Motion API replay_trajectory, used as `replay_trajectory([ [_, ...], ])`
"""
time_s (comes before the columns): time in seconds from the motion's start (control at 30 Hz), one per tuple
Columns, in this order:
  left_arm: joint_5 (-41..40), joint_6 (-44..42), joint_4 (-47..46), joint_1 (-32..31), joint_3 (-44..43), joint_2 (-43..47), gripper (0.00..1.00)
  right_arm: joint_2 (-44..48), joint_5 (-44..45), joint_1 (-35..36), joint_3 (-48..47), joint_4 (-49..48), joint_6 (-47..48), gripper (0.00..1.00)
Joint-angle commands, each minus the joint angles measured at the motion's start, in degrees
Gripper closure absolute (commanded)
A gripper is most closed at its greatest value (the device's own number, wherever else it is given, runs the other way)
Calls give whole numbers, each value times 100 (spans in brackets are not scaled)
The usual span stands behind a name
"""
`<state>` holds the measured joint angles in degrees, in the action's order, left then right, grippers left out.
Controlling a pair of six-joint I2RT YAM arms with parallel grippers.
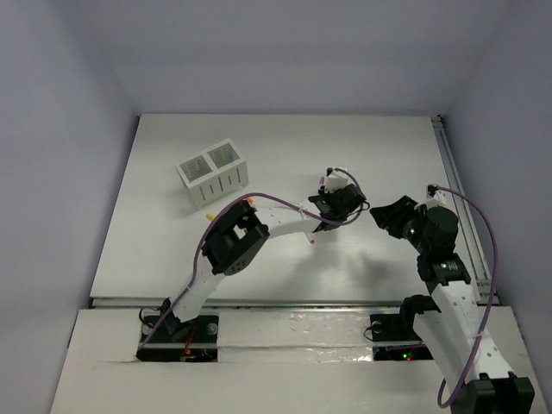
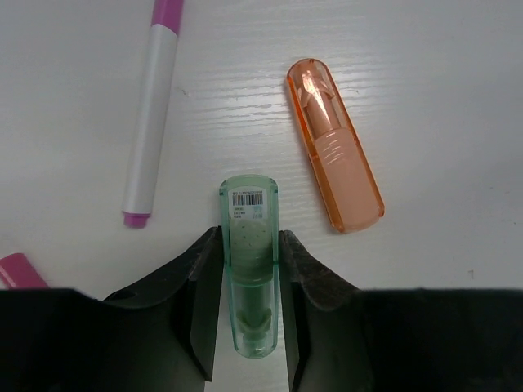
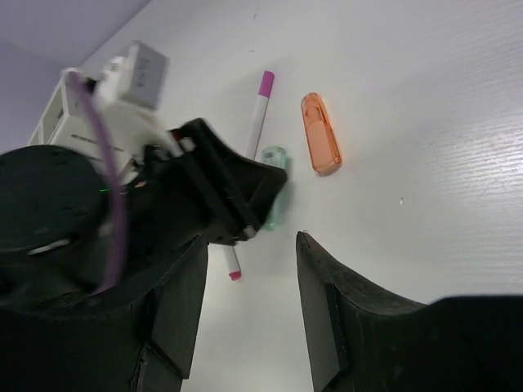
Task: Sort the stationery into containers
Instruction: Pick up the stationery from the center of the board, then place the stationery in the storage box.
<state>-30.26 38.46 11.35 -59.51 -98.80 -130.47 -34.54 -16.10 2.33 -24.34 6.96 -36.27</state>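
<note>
Next, I release the mint green capsule from my left gripper inside the outer compartment of the white slatted box [image 1: 197, 169].
My left gripper [image 2: 249, 245] is shut on the mint green capsule [image 2: 248, 214], which lies on the white table; a finger presses each side of it. The orange capsule [image 2: 333, 155] lies just right of it, apart. A white pen with magenta caps [image 2: 151, 122] lies to its left. In the right wrist view the same pen [image 3: 258, 114], orange capsule [image 3: 319, 144] and mint capsule [image 3: 278, 211] show beside the left gripper. My right gripper [image 3: 252, 245] is open and empty, to the right of the left one [image 1: 332, 203]. The white slatted box [image 1: 213, 172] stands at the far left.
Another magenta cap [image 2: 16, 269] shows at the left edge of the left wrist view. A second pen's magenta tip [image 3: 234, 273] sticks out under the left gripper. A rail [image 1: 457, 198] runs along the table's right edge.
</note>
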Motion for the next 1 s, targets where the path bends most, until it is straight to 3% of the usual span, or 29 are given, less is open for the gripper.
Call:
replay_trajectory([
  [0.0,-68,-110,-396,9,308,1389,99,-61,36,31,96,-371,76,47],
  [0.2,-349,-286,-784,333,1319,3138,99,-43,19,31,201,-415,120,47],
  [0.33,-288,-242,-837,1193,2206,4318,98,-52,-25,31,201,-380,138,47],
  [0.5,134,-102,-819,3091,3375,5557,95,44,-95,31,219,-389,94,47],
  [0.7,759,-286,-802,4805,3728,5429,94,36,-139,31,236,-406,120,47],
  [0.83,1127,-278,-836,5203,3544,4883,96,27,-96,31,237,-354,120,47],
  [0.97,988,-251,-793,5283,3403,4549,97,88,-60,31,245,-310,138,47],
])
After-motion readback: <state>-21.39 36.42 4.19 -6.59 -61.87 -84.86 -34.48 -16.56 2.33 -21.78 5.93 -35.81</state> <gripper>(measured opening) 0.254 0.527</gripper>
